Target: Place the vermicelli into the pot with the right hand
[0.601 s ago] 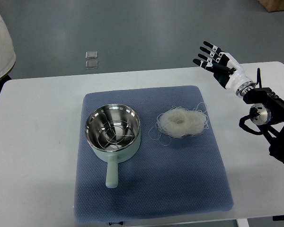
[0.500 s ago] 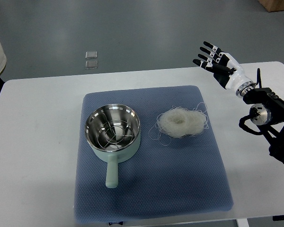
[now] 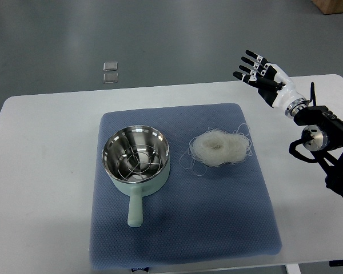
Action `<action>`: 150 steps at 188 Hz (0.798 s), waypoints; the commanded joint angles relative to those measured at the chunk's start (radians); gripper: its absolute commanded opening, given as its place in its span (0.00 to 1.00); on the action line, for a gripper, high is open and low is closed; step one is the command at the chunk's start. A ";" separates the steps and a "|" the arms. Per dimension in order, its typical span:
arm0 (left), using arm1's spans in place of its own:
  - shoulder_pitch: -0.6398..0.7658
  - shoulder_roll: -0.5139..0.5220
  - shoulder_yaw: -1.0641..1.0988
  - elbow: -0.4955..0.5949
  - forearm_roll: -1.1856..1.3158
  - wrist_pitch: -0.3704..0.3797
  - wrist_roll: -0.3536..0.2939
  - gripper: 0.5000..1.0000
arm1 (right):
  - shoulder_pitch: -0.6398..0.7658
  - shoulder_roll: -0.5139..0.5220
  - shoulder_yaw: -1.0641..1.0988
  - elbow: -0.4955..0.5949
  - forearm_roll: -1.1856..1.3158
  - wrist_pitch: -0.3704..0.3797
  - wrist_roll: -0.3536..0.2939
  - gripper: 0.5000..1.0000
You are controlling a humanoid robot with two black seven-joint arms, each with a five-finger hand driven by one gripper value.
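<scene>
The middle of the vermicelli nest (image 3: 223, 146) on the blue mat will be the next spot for my right gripper to go to and close on.
A pale nest of vermicelli (image 3: 219, 148) lies on the blue mat (image 3: 183, 228), right of centre. To its left stands a mint-green pot (image 3: 136, 157) with a shiny steel inside and a wire rack in it, its handle pointing toward the near edge. My right hand (image 3: 255, 69) hovers over the table's far right edge, up and to the right of the vermicelli, its fingers spread and holding nothing. Its arm (image 3: 323, 142) comes in from the right edge. The left arm does not show.
The white table (image 3: 46, 171) carries the mat. Beyond its far edge is grey floor with two small clear squares (image 3: 110, 72). A brown box corner (image 3: 334, 5) shows at the top right.
A person in white at the picture's left edge has moved out of view. My right hand, the pot and the vermicelli have not moved.
</scene>
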 commanded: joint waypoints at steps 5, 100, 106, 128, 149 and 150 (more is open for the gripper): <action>-0.002 0.000 -0.001 -0.002 0.000 0.000 0.000 1.00 | 0.001 0.000 -0.004 0.000 0.000 0.000 0.000 0.85; -0.002 0.000 -0.003 0.000 0.000 0.001 0.000 1.00 | 0.005 -0.011 -0.014 0.005 -0.006 0.011 0.000 0.85; -0.002 0.000 -0.003 0.000 0.000 0.002 0.000 1.00 | 0.005 -0.015 -0.014 0.005 -0.009 0.016 0.000 0.85; -0.002 0.000 -0.003 0.000 0.000 0.005 0.000 1.00 | 0.012 -0.029 -0.031 0.008 -0.014 0.028 0.000 0.85; -0.002 0.000 -0.003 0.000 0.000 0.005 0.000 1.00 | 0.032 -0.051 -0.071 0.009 -0.015 0.043 0.000 0.85; -0.002 0.000 -0.003 0.000 0.000 0.005 0.000 1.00 | 0.033 -0.054 -0.076 0.009 -0.015 0.046 0.000 0.85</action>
